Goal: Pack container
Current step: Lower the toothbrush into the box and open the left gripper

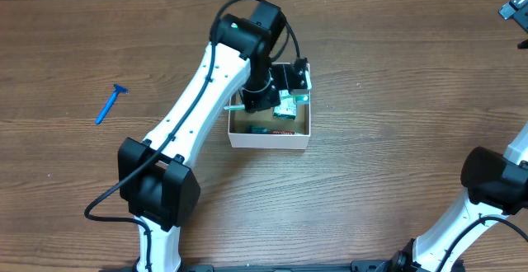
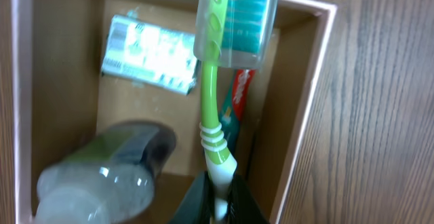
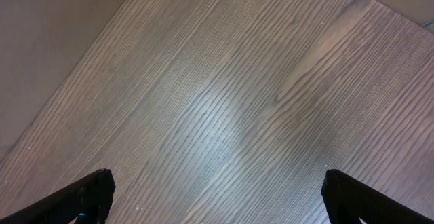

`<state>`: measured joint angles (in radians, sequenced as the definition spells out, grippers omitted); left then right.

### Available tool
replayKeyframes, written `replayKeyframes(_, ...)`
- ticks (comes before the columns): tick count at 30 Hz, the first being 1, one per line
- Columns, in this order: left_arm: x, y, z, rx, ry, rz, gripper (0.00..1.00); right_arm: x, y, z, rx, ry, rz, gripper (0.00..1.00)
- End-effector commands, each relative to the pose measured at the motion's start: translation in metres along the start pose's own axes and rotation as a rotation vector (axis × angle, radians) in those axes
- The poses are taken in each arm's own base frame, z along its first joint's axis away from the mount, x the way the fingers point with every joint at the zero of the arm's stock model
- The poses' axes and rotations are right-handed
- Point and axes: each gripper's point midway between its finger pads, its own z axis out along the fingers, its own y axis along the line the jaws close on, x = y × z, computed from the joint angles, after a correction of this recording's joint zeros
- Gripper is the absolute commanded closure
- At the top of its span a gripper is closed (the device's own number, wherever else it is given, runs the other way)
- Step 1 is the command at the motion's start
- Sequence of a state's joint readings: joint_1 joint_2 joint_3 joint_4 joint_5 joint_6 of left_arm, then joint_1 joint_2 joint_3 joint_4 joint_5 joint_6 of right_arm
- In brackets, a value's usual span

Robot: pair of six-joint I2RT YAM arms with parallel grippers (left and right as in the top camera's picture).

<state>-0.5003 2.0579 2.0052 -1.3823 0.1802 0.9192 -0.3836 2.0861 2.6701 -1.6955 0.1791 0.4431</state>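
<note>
The robot's left gripper will put the green-and-white toothbrush down in the box (image 1: 262, 112) (image 2: 178, 115), between the clear bottle and the red-and-green tube.
The container (image 1: 269, 139) is a shallow square box with white walls and a brown floor, in the middle of the table; it also shows in the left wrist view (image 2: 306, 108). My left gripper (image 2: 218, 207) is shut on a green-and-white toothbrush (image 2: 211, 125) with a clear cap over its blue bristles, held above the box; it also shows from overhead (image 1: 266, 95). Inside lie a green-and-white carton (image 2: 150, 54), a clear bottle with a dark bottom (image 2: 105, 173) and a red-and-green tube (image 2: 237, 102). My right gripper (image 3: 215, 197) is open over bare table.
A blue razor (image 1: 110, 103) lies on the wooden table at the far left. The right arm's base (image 1: 495, 181) stands at the bottom edge, right of centre. A dark object (image 1: 516, 10) sits at the top right corner.
</note>
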Motion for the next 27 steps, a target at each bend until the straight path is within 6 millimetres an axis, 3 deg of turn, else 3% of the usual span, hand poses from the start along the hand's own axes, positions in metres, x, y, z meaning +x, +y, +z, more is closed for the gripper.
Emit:
replayKeyframes(1, -0.018, -0.009, 0.0, -0.003, -0.036, 0.149, 0.96, -0.003, 0.001, -0.012, -0.018, -0.03, -0.001, 0.0)
replayKeyframes(9, -0.023, -0.005, 0.008, -0.015, -0.042, 0.156, 0.96, -0.003, 0.001, -0.012, -0.018, -0.03, -0.001, 0.0)
replayKeyframes(19, -0.01, 0.0, 0.055, -0.018, -0.01, 0.19, 0.96, -0.003, 0.001, -0.012, -0.018, -0.03, -0.001, 0.0)
replayKeyframes(27, 0.006, 0.014, 0.054, -0.051, 0.032, 0.161, 0.96, -0.003, 0.001, -0.012, -0.018, -0.03, -0.001, 0.0)
